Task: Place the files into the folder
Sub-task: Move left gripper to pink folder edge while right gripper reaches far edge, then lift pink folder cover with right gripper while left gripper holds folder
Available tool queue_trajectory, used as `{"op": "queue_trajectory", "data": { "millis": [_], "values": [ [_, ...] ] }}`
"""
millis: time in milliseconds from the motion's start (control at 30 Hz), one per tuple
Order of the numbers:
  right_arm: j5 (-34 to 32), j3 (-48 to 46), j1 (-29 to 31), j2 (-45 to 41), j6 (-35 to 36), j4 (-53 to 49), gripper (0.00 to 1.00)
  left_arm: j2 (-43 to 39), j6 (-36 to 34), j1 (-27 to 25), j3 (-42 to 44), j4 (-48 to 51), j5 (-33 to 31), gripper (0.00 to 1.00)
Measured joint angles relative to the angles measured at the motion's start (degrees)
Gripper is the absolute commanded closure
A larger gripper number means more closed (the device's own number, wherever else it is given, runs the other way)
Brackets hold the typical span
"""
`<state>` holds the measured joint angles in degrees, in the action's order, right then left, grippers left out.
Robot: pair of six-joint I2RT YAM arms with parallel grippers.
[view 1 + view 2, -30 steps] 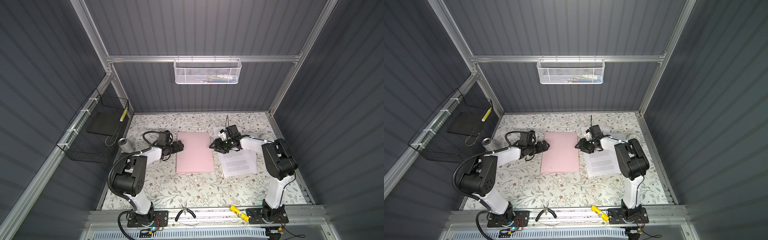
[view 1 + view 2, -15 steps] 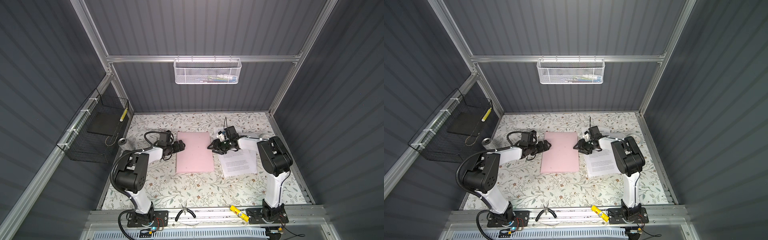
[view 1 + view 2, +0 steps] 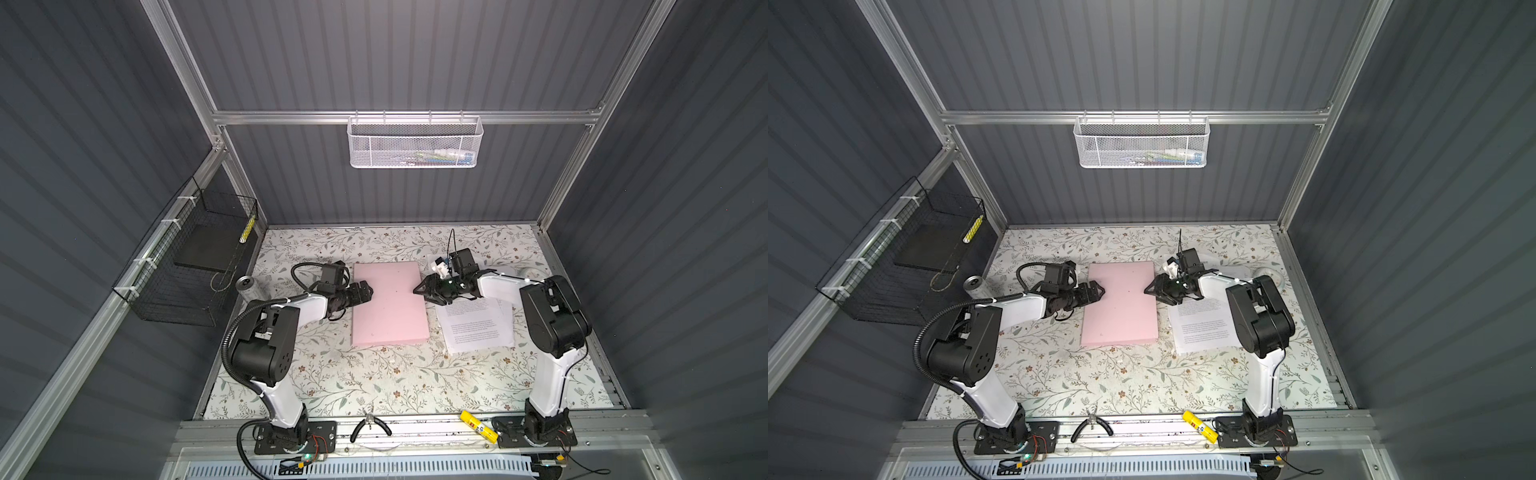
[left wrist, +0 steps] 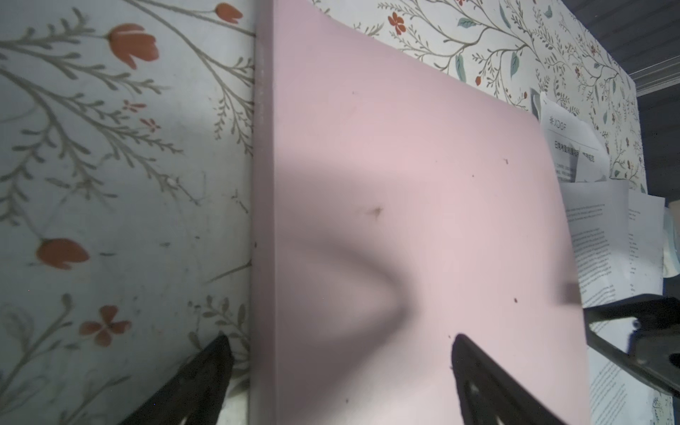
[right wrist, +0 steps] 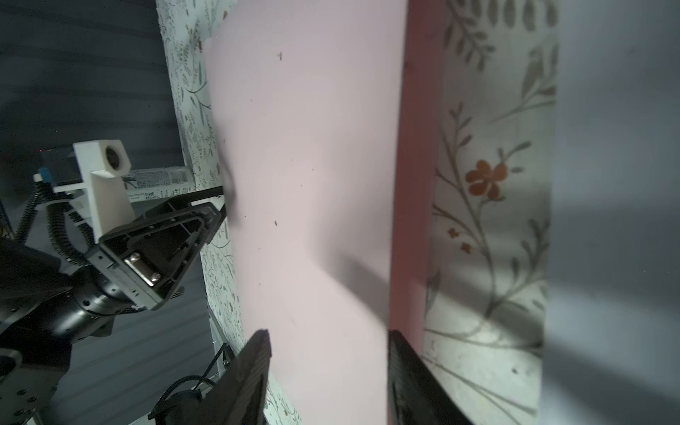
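Note:
The robot's left gripper needs to next go to the near corner [image 3: 426, 329] of the pale pink folder's cover, on the side of the files, and close there.
The pale pink folder [image 3: 388, 309] [image 3: 1121, 309] lies mid-table with its top cover slightly raised. My left gripper [image 3: 369, 291] [image 3: 1100, 291] is at its left edge, open wide. In the left wrist view one fingertip is over the tablecloth and the other over the folder [image 4: 404, 176], with the left gripper [image 4: 340, 337] holding nothing. My right gripper [image 3: 417, 290] [image 3: 1147, 290] is at the folder's right edge, open. In the right wrist view the right gripper [image 5: 329, 333] has the folder [image 5: 312, 147] edge between its tips. The files [image 3: 478, 328] [image 3: 1204, 328] [image 4: 596, 228] lie loose on the table just right of the folder.
A metal can [image 3: 247, 286] stands at the table's left edge. On the left wall hangs a black wire basket [image 3: 187, 286] holding a dark slab. A white mesh basket [image 3: 415, 141] hangs on the back wall. Pliers [image 3: 370, 428] and a yellow tube [image 3: 478, 430] lie on the front rail.
Both grippers have moved inward to the folder's opposite edges, the left one rightward and the right one leftward. The folder's cover has risen slightly, and the files have not moved.

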<state>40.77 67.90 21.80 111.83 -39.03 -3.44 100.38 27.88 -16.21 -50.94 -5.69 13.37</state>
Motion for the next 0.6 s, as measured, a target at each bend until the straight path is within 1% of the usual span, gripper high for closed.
{"op": "queue_trajectory", "data": {
  "millis": [200,367,567,600],
  "values": [
    [1.9,-0.1,0.3,-1.8,-0.5,1.3,0.48,0.0,0.0,-0.6,0.0,0.0,0.0,0.06],
    [4.2,-1.3,0.6,-1.8,-2.3,4.4,0.54,0.0,-0.7,-1.0,-0.1,0.3,-0.5,0.04],
    [6.3,-2.0,0.6,-1.8,-4.9,8.0,0.74,-0.2,-3.3,-1.8,-1.0,3.0,-1.8,0.04],
    [6.6,-2.1,0.6,-1.8,-5.4,8.5,0.75,-0.6,-3.7,-1.9,-1.1,3.6,-2.1,0.04]
  ]
}}
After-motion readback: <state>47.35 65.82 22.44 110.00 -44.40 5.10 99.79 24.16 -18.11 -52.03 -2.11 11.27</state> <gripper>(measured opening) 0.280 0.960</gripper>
